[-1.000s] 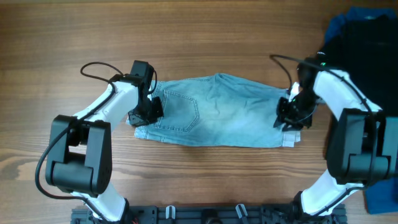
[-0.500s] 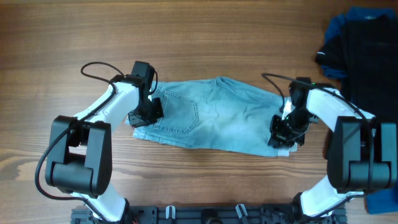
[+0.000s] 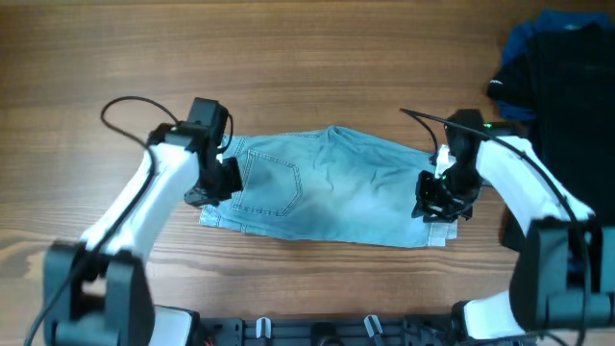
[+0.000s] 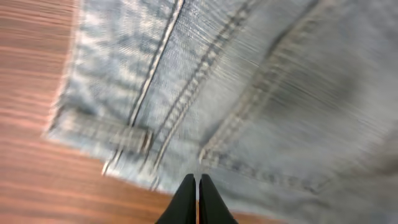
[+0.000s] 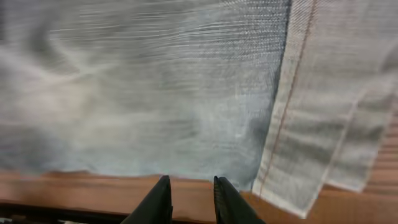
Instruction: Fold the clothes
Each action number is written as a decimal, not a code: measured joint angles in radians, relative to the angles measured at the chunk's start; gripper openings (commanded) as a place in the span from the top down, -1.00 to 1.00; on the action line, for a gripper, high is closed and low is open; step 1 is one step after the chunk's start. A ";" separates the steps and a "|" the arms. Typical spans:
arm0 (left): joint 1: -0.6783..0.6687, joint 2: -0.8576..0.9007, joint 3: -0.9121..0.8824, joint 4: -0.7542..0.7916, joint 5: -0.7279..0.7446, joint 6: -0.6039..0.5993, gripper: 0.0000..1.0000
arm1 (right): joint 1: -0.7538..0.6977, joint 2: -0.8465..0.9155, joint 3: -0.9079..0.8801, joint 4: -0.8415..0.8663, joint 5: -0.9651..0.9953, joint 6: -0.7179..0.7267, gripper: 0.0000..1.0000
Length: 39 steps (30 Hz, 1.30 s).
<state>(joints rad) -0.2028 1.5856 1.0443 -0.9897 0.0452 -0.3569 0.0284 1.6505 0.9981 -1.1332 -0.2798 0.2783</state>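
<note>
The fingers of my left gripper are closed and empty by the pocket's corner, so my left gripper should open and grab the waistband at the belt loop [image 4: 107,132] before lifting.
The pale blue denim shorts [image 3: 336,187] lie flat across the middle of the wooden table, with a stitched back pocket [image 3: 274,183] near the left end. My left gripper [image 3: 213,181] is over the left end. In the left wrist view its fingers [image 4: 198,182] are shut with nothing between them, just above the denim [image 4: 280,74] at its edge. My right gripper [image 3: 435,205] is over the right end. In the right wrist view it [image 5: 191,183] is open and empty over bare wood beside the denim [image 5: 155,81] and a pale hemmed leg end [image 5: 336,124].
A heap of dark blue and black clothes [image 3: 562,77] lies at the back right. A blue item [image 3: 591,308] sits at the front right corner. The arms' black base rail [image 3: 317,332] runs along the front edge.
My right gripper has moved toward the front edge, and the right end of the shorts shifted the same way. My left arm has swung a little left and forward, and the shorts lie slightly lower.
</note>
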 measured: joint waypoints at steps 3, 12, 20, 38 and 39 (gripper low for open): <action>0.000 -0.102 0.000 -0.063 -0.003 -0.016 0.83 | 0.000 -0.091 0.000 -0.037 0.000 -0.004 0.41; 0.033 -0.137 0.000 -0.153 -0.007 -0.075 -0.55 | 0.000 -0.153 0.000 -0.100 0.012 -0.004 0.29; 0.036 -0.137 0.000 -0.170 0.035 -0.098 -0.14 | 0.000 -0.153 0.000 -0.100 -0.006 0.009 -0.76; 0.135 -0.137 -0.122 0.002 0.036 -0.139 -0.03 | 0.000 -0.157 -0.193 0.058 0.082 0.331 -0.35; 0.139 -0.138 -0.143 0.018 0.036 -0.143 -0.04 | 0.000 -0.157 -0.212 0.069 0.082 0.343 -0.34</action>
<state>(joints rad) -0.0635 1.4479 0.9016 -0.9714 0.0811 -0.4999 0.0284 1.4933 0.7860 -1.0637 -0.1974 0.6216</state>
